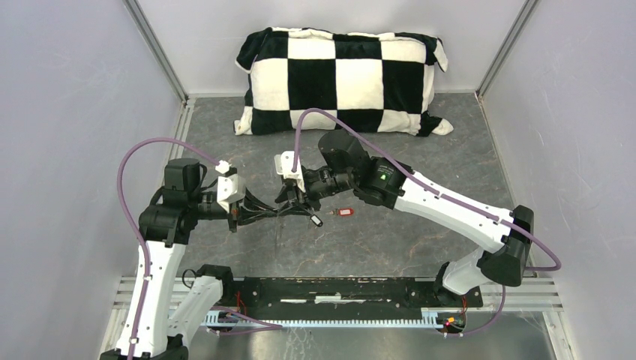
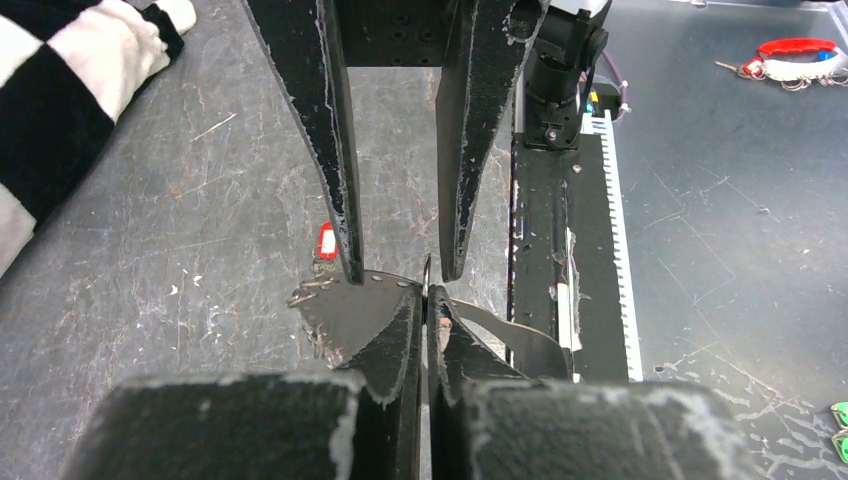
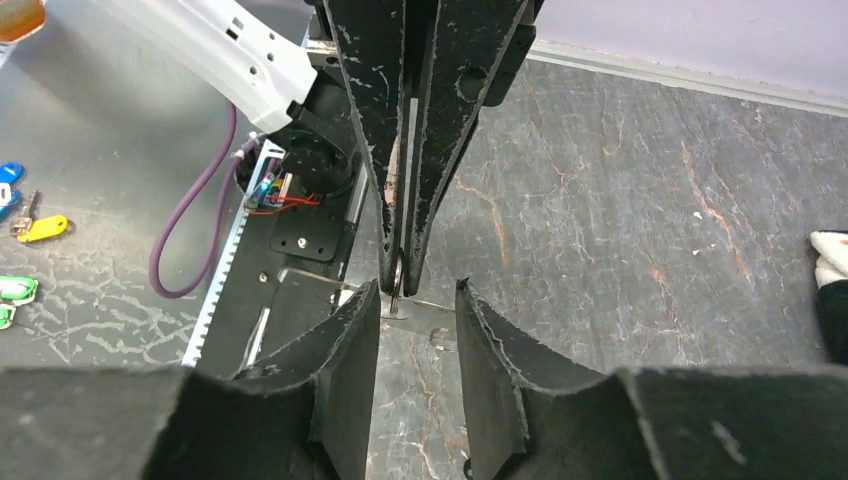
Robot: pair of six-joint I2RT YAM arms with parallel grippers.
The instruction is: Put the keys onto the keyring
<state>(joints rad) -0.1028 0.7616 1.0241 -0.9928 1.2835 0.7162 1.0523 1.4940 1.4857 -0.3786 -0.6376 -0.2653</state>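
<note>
My right gripper will take that wire (image 2: pixel 427 266) of the keyring before my left gripper opens and regrips, as only a sliver of it shows past my left fingers.
My left gripper (image 2: pixel 428 300) is shut on the keyring (image 2: pixel 427 272), a thin grey wire loop seen edge-on between its fingertips. In the top view the left gripper (image 1: pixel 279 213) points right and meets my right gripper (image 1: pixel 297 204) tip to tip above the table. My right gripper (image 3: pixel 418 290) is open and empty, its jaws either side of the ring's wire (image 3: pixel 398 282). The red key (image 1: pixel 345 212) lies on the table just right of the grippers and shows in the left wrist view (image 2: pixel 326 240). The black key with a white face (image 1: pixel 316 220) sits just below the right gripper; I cannot tell whether it hangs or lies.
A black-and-white checkered pillow (image 1: pixel 341 79) lies at the back. The black base rail (image 1: pixel 337 289) runs along the near edge. Other coloured tag keys lie beyond the rail (image 3: pixel 40 228) (image 2: pixel 795 55). Grey walls close in left and right.
</note>
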